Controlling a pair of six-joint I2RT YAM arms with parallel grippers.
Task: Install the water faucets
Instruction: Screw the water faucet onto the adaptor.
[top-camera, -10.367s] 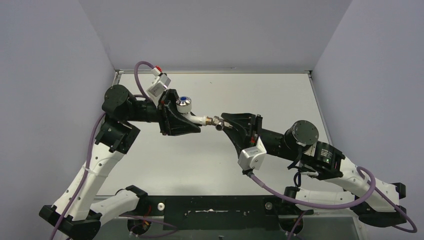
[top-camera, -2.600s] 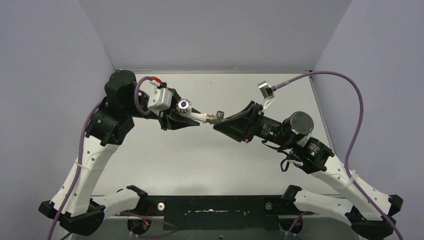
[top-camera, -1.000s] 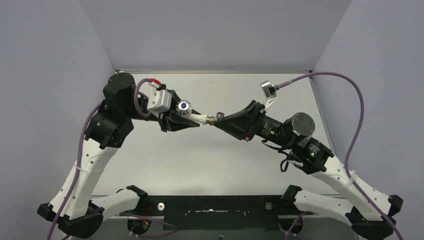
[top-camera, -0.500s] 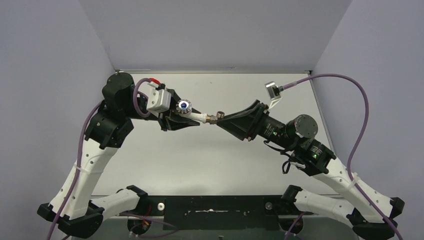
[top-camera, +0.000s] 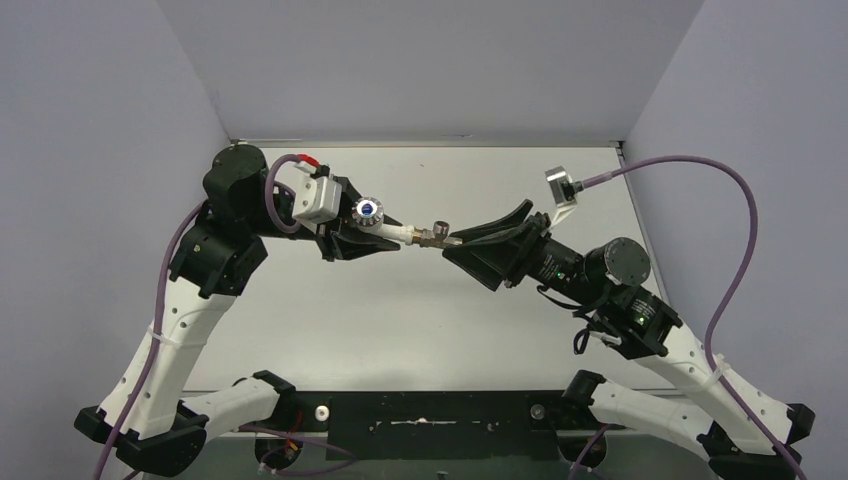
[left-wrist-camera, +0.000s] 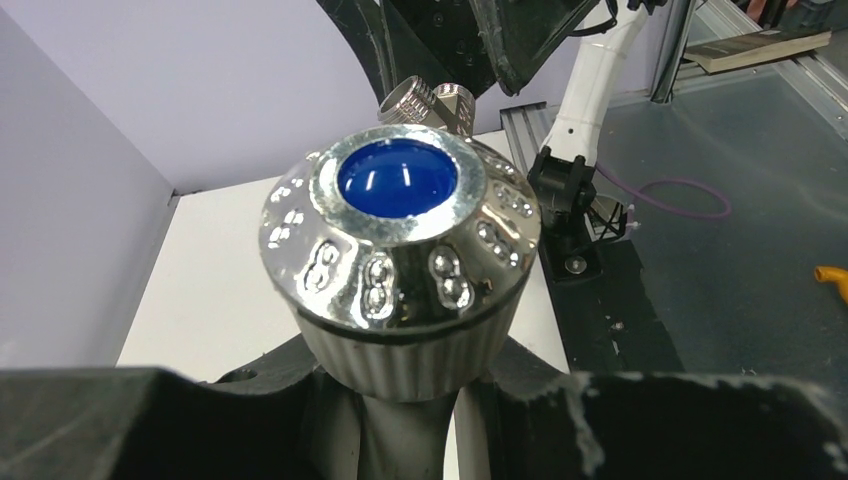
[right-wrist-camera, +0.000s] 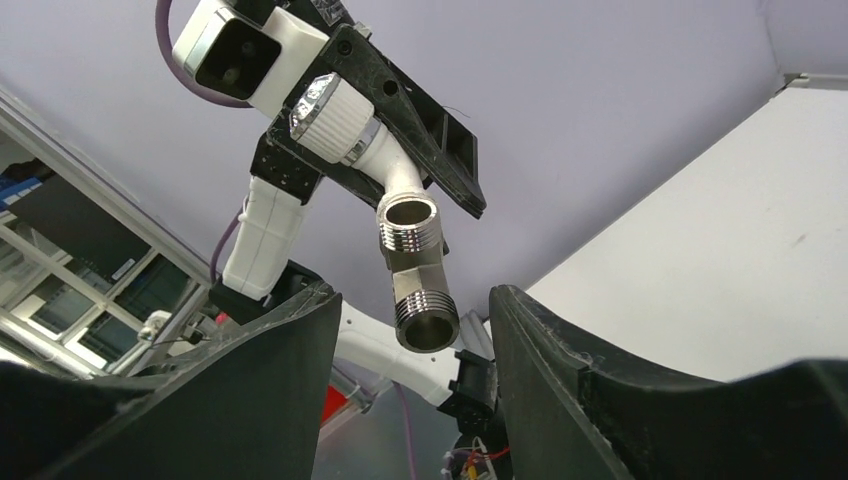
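Observation:
The fitting's side outlet faces up beside the knob, so next I roll my right gripper back, take the fitting's loose end (top-camera: 456, 241) and turn the outlet down.
The water faucet is a white tap body (top-camera: 398, 235) with a chrome, blue-dotted knob (top-camera: 368, 210), held in the air over the white table. My left gripper (top-camera: 378, 238) is shut on the body below the knob (left-wrist-camera: 400, 240). A grey metal threaded fitting (top-camera: 433, 236) sits on the end of the tap's spout. In the right wrist view the fitting (right-wrist-camera: 418, 290) hangs between the fingers of my right gripper (right-wrist-camera: 412, 335). That gripper is open, and a gap shows on each side of the fitting.
Grey walls close in the table (top-camera: 420, 330) on the left, back and right. The right arm's purple cable (top-camera: 740, 230) loops high over the right side. A black rail (top-camera: 430, 425) runs along the near edge between the arm bases.
My right gripper has opened and let go of the fitting, and its arm has drawn back a little to the right. The fitting stays on the tap. The left arm has not moved.

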